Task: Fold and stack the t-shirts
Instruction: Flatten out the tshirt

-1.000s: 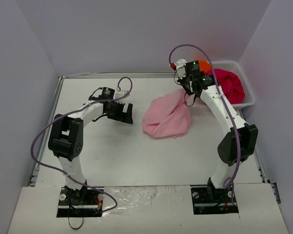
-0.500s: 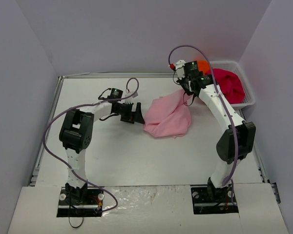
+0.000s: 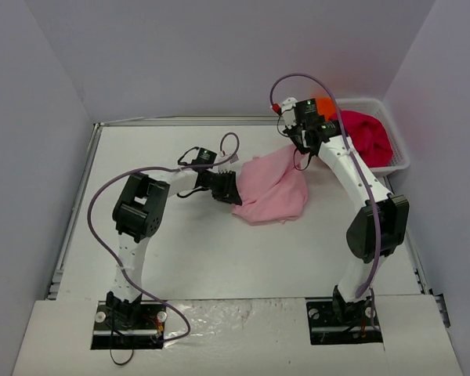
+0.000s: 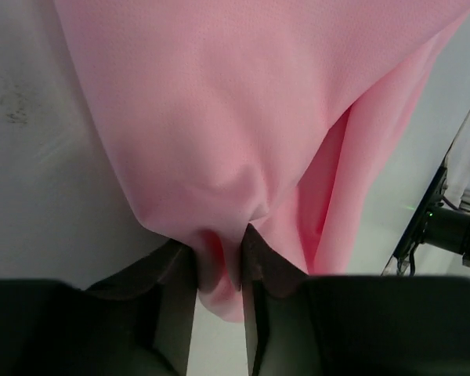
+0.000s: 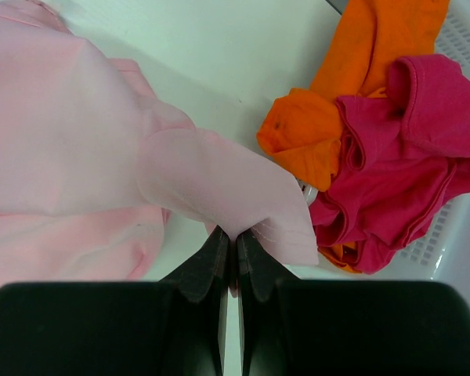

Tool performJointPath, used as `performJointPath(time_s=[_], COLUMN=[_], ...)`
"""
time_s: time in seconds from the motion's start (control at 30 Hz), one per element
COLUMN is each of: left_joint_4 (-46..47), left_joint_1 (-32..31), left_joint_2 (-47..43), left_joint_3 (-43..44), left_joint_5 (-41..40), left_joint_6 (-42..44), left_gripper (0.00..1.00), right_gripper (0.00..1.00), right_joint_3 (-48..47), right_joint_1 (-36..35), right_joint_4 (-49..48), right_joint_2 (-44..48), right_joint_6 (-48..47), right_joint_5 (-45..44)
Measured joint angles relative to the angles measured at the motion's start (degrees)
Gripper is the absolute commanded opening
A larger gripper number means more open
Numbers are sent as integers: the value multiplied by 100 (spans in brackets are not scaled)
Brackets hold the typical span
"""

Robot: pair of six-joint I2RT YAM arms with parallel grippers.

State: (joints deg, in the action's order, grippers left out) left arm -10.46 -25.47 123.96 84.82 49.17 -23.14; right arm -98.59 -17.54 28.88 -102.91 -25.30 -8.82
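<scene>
The light pink t-shirt is crumpled, with its far corner close against the basket, so next my right gripper lets go of that corner and takes a loose fold lying on top of the t-shirt.
The light pink t-shirt [image 3: 270, 188] lies crumpled on the table's middle right, and it fills the left wrist view [image 4: 219, 102]. My left gripper [image 3: 229, 190] is at its left edge, its jaws [image 4: 219, 251] pinching a fold of pink cloth. My right gripper [image 3: 298, 145] holds the shirt's far right corner lifted; in the right wrist view the jaws [image 5: 235, 239] are shut on a hemmed pink flap [image 5: 219, 184]. A magenta-red t-shirt [image 3: 368, 137] [image 5: 423, 157] and an orange one [image 3: 326, 103] [image 5: 360, 63] lie bunched in the basket.
The white mesh basket [image 3: 399, 157] stands at the table's far right corner, close to the right of the right gripper; its rim [image 5: 462, 31] shows in the right wrist view. Grey walls enclose the table on three sides. Purple cables loop over both arms.
My left arm has swung right across the table to the pink shirt's left edge, and its jaws have closed from wide open onto a fold. The right arm has barely moved.
</scene>
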Motion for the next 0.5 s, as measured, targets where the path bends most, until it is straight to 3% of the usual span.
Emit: performJointPath(time_s=[0.03,0.3,0.5], left_joint_4=[-9,-313,-1609], left_joint_1=[-26,-63,151], left_joint_2=[33,7,-459], left_joint_3=[0,0,251], left_joint_5=[-15,-81,-1014], left_joint_6=[-9,275,1261], left_gripper=[3,2,2], right_gripper=[0,0,0], right_joint_3=[0,0,0], right_joint_1=[0,83,136], right_joint_4=[0,0,2], right_joint_2=[-9,-50,-50], right_joint_6=[0,-2,-2], right_joint_5=[0,0,9])
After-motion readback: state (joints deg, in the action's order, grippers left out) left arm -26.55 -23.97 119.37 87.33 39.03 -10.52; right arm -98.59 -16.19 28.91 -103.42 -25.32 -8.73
